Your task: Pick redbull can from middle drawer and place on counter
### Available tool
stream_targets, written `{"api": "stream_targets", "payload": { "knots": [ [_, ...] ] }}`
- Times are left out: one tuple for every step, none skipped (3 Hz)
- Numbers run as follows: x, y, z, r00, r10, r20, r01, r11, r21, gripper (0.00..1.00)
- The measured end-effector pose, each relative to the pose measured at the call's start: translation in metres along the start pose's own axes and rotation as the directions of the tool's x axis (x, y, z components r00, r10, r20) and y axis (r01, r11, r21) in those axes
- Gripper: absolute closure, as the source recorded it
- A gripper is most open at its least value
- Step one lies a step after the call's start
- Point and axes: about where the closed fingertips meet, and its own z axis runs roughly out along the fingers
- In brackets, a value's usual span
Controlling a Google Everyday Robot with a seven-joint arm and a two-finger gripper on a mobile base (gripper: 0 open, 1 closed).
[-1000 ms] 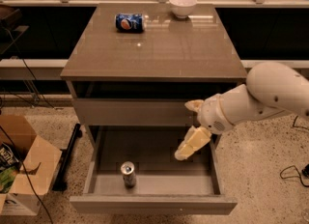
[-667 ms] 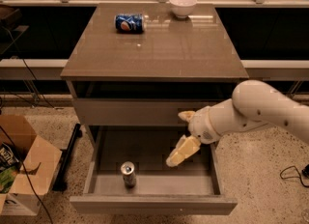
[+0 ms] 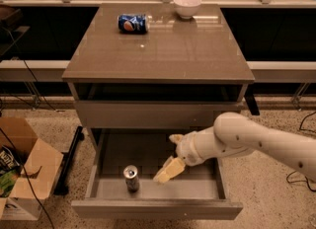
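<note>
The can stands upright in the open middle drawer. Next, my gripper closes on the redbull can's upper part [image 3: 130,171].
The redbull can [image 3: 131,177] stands upright on the floor of the open middle drawer [image 3: 158,210], towards its front left. My gripper [image 3: 166,159] is inside the drawer, just to the right of the can and a little above the floor, not touching it. Its fingers [image 3: 168,171] are spread and hold nothing. The white arm reaches in from the right. The counter [image 3: 163,55] is the glossy top of the cabinet above.
A blue Pepsi can [image 3: 133,23] lies on its side at the counter's back left. A white bowl [image 3: 187,5] sits at the back edge. A cardboard box [image 3: 24,176] stands on the floor left of the cabinet, with cables near it.
My gripper has moved left and down inside the drawer, closer to the redbull can. The can has not moved.
</note>
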Motion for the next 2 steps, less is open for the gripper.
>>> {"api": "stream_targets", "payload": {
  "knots": [
    [0.023,0.003,0.059,0.997,0.068,0.037,-0.067,0.9974,-0.028,0.0],
    [0.032,0.002,0.094,0.992,0.104,0.065,-0.101,0.9938,-0.046,0.0]
  ]
}}
